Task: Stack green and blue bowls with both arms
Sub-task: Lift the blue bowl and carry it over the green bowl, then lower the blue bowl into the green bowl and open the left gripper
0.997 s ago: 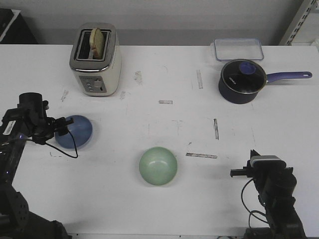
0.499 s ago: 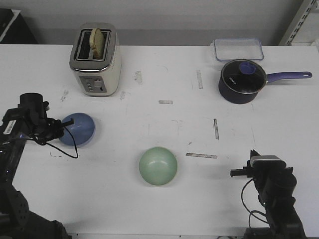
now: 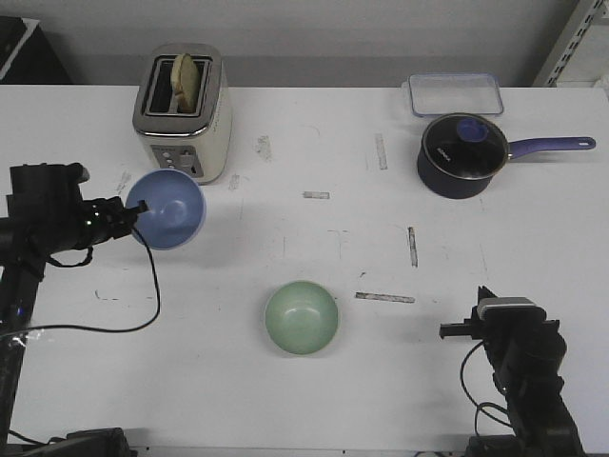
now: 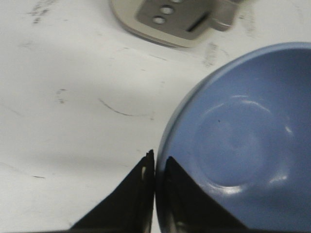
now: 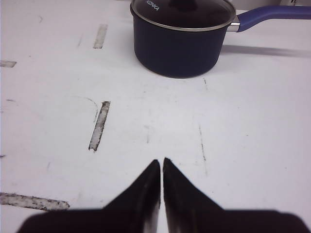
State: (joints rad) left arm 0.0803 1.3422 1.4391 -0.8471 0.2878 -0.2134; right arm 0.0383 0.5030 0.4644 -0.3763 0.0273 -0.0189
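Note:
The robot's left gripper will let go of the blue bowl, now tilted above the table, inside the green bowl (image 3: 301, 316) at the front center of the table.
My left gripper (image 3: 131, 211) is shut on the rim of the blue bowl (image 3: 169, 208) and holds it tilted above the table, in front of the toaster. In the left wrist view the blue bowl (image 4: 243, 141) fills one side, with its rim pinched between my left gripper's (image 4: 155, 162) fingers. The green bowl (image 3: 301, 317) sits upright on the table at centre front. My right gripper (image 3: 463, 330) is shut and empty at the front right, well apart from the green bowl. In the right wrist view my right gripper (image 5: 161, 164) shows its fingers pressed together over bare table.
A cream toaster (image 3: 183, 112) with bread stands at the back left, close behind the lifted bowl; its base shows in the left wrist view (image 4: 180, 19). A dark navy saucepan (image 3: 463, 155) with a long handle and a clear container (image 3: 455, 93) are at the back right. The saucepan also shows in the right wrist view (image 5: 182, 39).
My left gripper has lifted the blue bowl off the table, moved it up and to the right, and tilted it. The green bowl and the right arm have not moved.

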